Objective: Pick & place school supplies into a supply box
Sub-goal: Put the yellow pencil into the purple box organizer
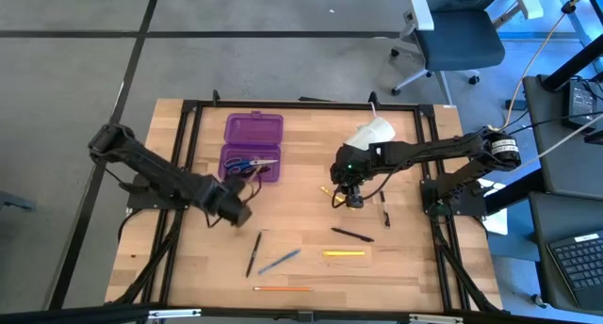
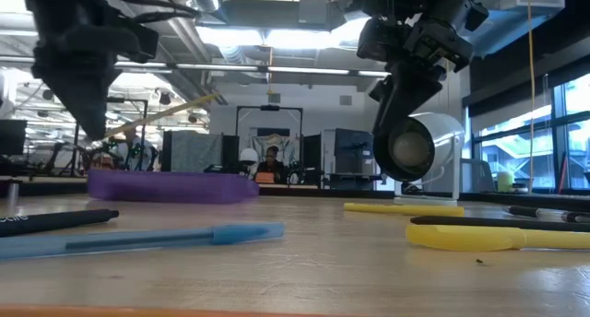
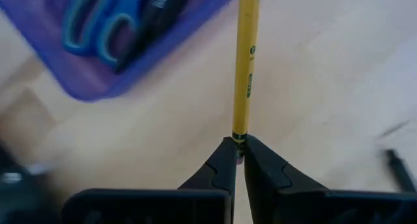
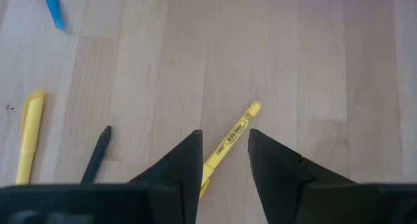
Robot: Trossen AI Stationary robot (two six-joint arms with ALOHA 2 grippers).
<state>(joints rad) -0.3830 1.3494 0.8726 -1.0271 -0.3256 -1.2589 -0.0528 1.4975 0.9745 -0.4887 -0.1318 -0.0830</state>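
Next, I let go of the yellow pencil with my left gripper between the blue-handled scissors and the dark pen (image 1: 258,164) (image 3: 147,10) in the purple supply box.
The purple supply box (image 1: 252,136) lies open at the far left of the table, with blue-handled scissors (image 1: 247,162) and a dark pen in its tray (image 3: 91,81). My left gripper (image 1: 237,200) hangs just on the near side of the box, shut on a yellow pencil (image 3: 244,61). My right gripper (image 1: 351,200) is open and hovers right of centre. A thin yellow pen (image 4: 236,131) lies flat on the wood below it, between its fingers. My left gripper pinches the yellow pencil by its very end (image 3: 240,133) between the two fingertips. The pencil runs straight out from the fingers toward the box. It is lifted clear of the table and slants upward in the low view (image 2: 166,114).
Loose on the near half of the table lie a black pen (image 1: 353,234), a yellow highlighter (image 1: 344,253), a blue pen (image 1: 280,261), another black pen (image 1: 254,253) and an orange pencil (image 1: 283,288). A white cylinder lies on its side in a stand at the far edge, behind the right arm.
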